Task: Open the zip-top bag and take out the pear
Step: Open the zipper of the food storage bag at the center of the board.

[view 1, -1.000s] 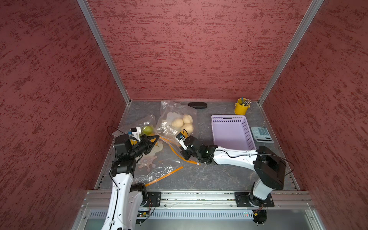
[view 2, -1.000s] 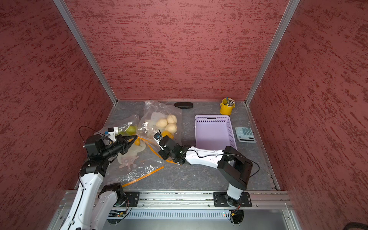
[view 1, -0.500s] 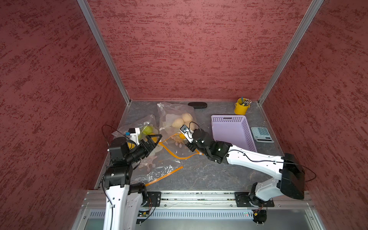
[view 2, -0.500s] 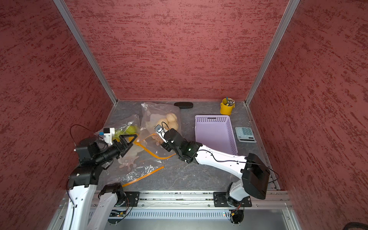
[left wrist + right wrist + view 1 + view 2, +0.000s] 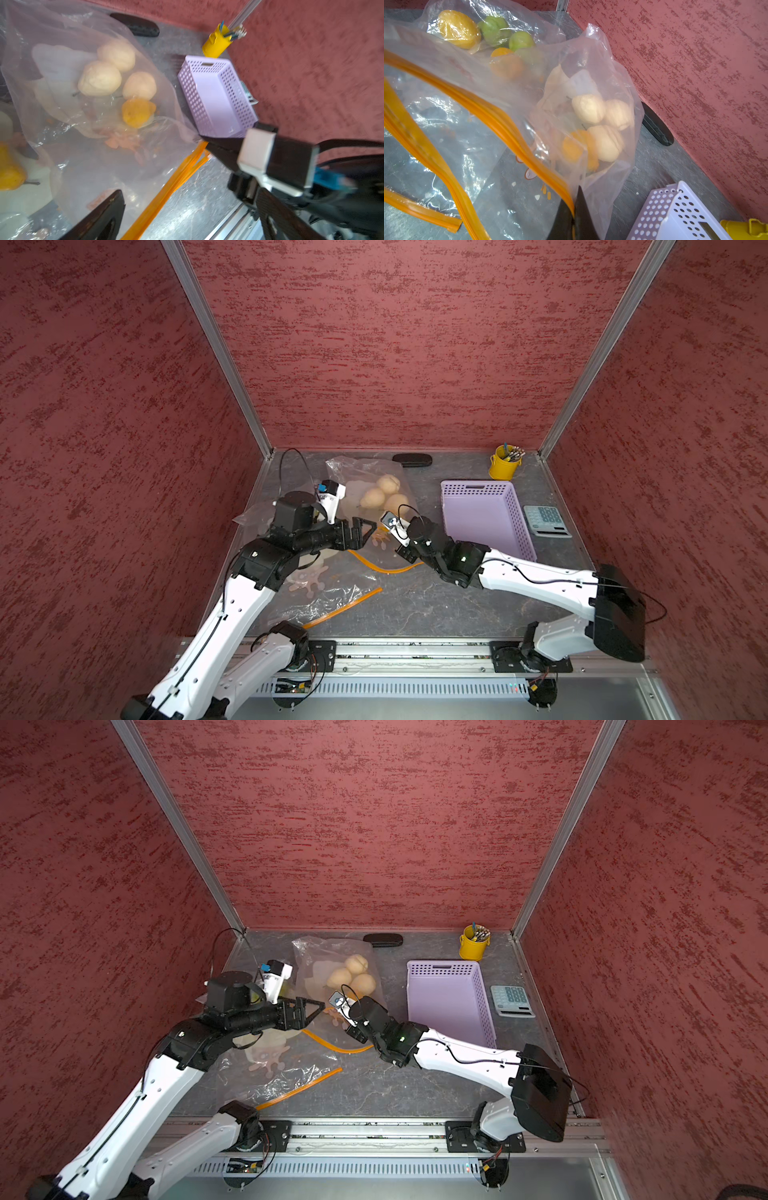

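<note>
My left gripper will grab the strip's loose end (image 5: 353, 554) and lift the bag's opening, as the orange strip sags away from the corner of the bag that my right gripper holds.
The clear zip-top bag (image 5: 365, 477) (image 5: 332, 955) lies at the back middle, holding three pale pears (image 5: 372, 498) (image 5: 99, 78) (image 5: 588, 108) and a yellow fruit (image 5: 137, 112). My right gripper (image 5: 574, 199) (image 5: 409, 558) is shut on one orange zip strip (image 5: 500, 122) at the bag's corner. In the right wrist view the two strips stand apart. My left gripper (image 5: 189, 193) (image 5: 368, 531) (image 5: 313, 1011) is open just left of the right one, at the bag's mouth, with nothing between its fingers.
A purple basket (image 5: 476, 487) stands to the right, with a calculator (image 5: 546, 520) beyond it. A yellow pen cup (image 5: 503, 466) and a black oblong object (image 5: 411, 459) are at the back. Another bag (image 5: 332, 597), with yellow and green fruit (image 5: 488, 31), lies at the left and reaches to the front.
My left gripper has opened and swung right toward the bag's mouth. The right gripper, still shut on the zip strip, has shifted a little to the right.
</note>
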Robot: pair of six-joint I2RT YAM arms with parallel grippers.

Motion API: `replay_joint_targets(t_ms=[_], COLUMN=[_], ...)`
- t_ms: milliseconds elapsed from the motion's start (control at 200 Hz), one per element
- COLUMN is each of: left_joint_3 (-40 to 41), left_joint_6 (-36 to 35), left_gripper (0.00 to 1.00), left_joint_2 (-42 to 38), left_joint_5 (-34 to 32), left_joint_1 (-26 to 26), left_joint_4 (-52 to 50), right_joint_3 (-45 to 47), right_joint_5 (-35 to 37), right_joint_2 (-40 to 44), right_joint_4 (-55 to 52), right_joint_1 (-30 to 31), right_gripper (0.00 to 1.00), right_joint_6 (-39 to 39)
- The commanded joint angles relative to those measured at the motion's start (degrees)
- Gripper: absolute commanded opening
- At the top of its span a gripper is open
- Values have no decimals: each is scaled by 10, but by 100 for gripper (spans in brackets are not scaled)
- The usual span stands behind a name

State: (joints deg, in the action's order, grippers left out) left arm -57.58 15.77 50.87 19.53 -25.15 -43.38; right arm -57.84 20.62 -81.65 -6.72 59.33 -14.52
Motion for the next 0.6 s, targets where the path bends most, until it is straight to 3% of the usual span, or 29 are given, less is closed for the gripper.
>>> replay_joint_targets(t_ms=[0, 165, 401, 541, 596], left_joint_3=[8, -18, -58, -66, -68], left_joint_6=[-70, -111, -148, -157, -154], left_gripper=[100, 100, 98, 69, 61], left_joint_2=[5, 52, 127, 156, 161], left_joint_5=[-73, -131, -265, -296, -291], left_joint_1=[-38, -97, -170, -193, -194], left_joint_4=[-2, -4, -13, 2, -1], right_joint_3=[9, 23, 43, 55, 61], right_joint_5=[-7, -10, -25, -25, -30], right_joint_2=[31, 47, 73, 89, 97], right_joint_4=[10, 10, 8, 8, 10], right_joint_1=[-8, -10, -10, -15, -18], right_gripper=[0, 0, 0, 0, 0], right_joint_6=[-2, 2, 2, 10, 18])
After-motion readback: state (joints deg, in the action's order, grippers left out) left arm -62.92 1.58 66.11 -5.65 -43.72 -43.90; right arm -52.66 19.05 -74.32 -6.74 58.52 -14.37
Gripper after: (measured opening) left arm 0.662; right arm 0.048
